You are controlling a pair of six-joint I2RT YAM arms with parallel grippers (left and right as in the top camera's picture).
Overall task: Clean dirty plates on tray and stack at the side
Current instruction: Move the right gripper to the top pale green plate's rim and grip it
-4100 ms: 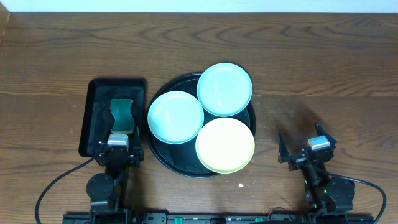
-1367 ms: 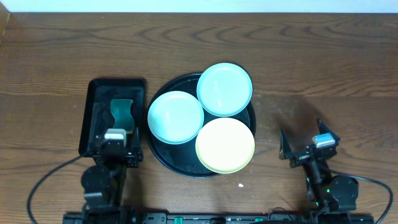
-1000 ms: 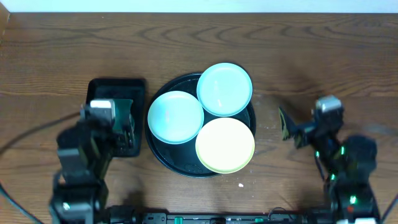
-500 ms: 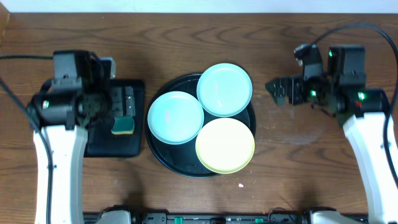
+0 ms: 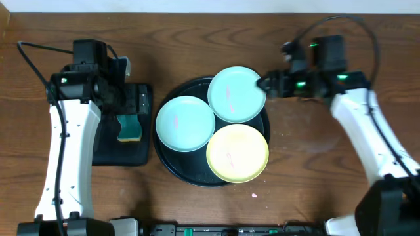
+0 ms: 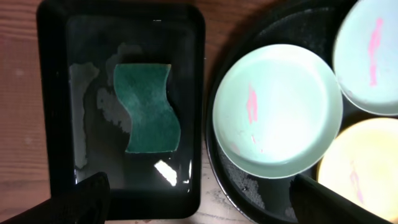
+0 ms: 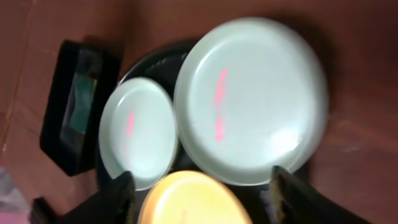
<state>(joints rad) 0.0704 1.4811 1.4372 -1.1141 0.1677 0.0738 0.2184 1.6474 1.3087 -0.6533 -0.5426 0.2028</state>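
Next, the left gripper moves down to the green sponge's narrow middle [image 5: 129, 125] [image 6: 148, 109] in the rectangular black tray and closes there.
Three plates lie on the round black tray [image 5: 172, 157]. One mint plate [image 5: 185, 123] is at the left, one mint plate [image 5: 237, 94] at the back, and a yellow plate [image 5: 237, 153] at the front. Each has a pink smear. My left gripper [image 5: 128, 103] is open and empty above the rectangular tray, over the green sponge [image 5: 129, 128]. My right gripper [image 5: 270, 84] is closing and empty just right of the back mint plate. The left wrist view shows the left mint plate [image 6: 277, 111] and sponge [image 6: 148, 107]. The right wrist view shows all three plates, the back one [image 7: 249, 99] largest.
A rectangular black tray [image 5: 105, 152] holding the sponge and some water sits left of the round tray. Bare wooden table [image 5: 315, 164] lies to the right. A small white crumb [image 5: 254, 195] lies in front of the round tray.
Both arms have risen from the table's front edge and reached forward. The left gripper now hangs over the sponge tray; the right has swung left to the back mint plate. Pink smears now show on the plates.
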